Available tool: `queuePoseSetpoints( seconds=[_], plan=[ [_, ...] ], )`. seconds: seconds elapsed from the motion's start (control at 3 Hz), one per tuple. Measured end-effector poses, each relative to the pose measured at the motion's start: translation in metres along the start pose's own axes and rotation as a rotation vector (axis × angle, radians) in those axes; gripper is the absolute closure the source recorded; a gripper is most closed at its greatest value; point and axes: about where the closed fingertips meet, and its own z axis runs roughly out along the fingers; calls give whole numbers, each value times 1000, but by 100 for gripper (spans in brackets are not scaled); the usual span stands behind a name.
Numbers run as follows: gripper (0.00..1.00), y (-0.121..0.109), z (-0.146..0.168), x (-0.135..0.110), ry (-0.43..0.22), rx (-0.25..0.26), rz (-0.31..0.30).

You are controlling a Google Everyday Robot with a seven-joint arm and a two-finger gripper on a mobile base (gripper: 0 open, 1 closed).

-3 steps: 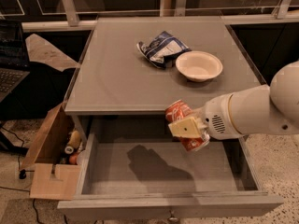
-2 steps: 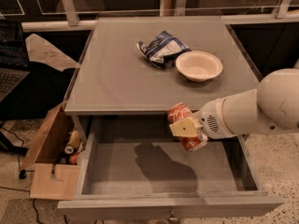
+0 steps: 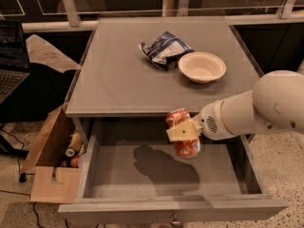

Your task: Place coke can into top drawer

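Note:
Next, my gripper releases the coke can on the middle of the top drawer's grey bottom (image 3: 172, 175). The can now hangs tilted above that drawer.
The coke can (image 3: 183, 146) is red-orange and hangs tilted above the open top drawer (image 3: 166, 175), near the drawer's back and right of its middle. My gripper (image 3: 183, 131) is shut on the can, with a tan finger pad across its side. The white arm comes in from the right. The drawer is pulled out from under the grey table (image 3: 123, 80) and its grey floor is bare, with the can's shadow on it.
A blue-and-white chip bag (image 3: 164, 49) and a white bowl (image 3: 202, 67) lie at the table's back right. A brown cardboard box (image 3: 50, 167) with a tan bottle (image 3: 73, 145) stands left of the drawer. A laptop (image 3: 12, 56) is at far left.
The arm has moved slightly left and lower with the can, taking it further over the open drawer. The can stays in the gripper.

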Motion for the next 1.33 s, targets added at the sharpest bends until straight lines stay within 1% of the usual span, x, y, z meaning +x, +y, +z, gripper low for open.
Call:
queuePoseSetpoints(
  seconds=[0.33,0.67,1.0,1.33],
  plan=[
    [100,7,-6,-3,-13,-1,-23],
    [100,21,-2,4,2,-17,-61],
    [100,23,22,25,60,-31,-63],
    [100,17,50,43,110,-21,-46]
  ],
)
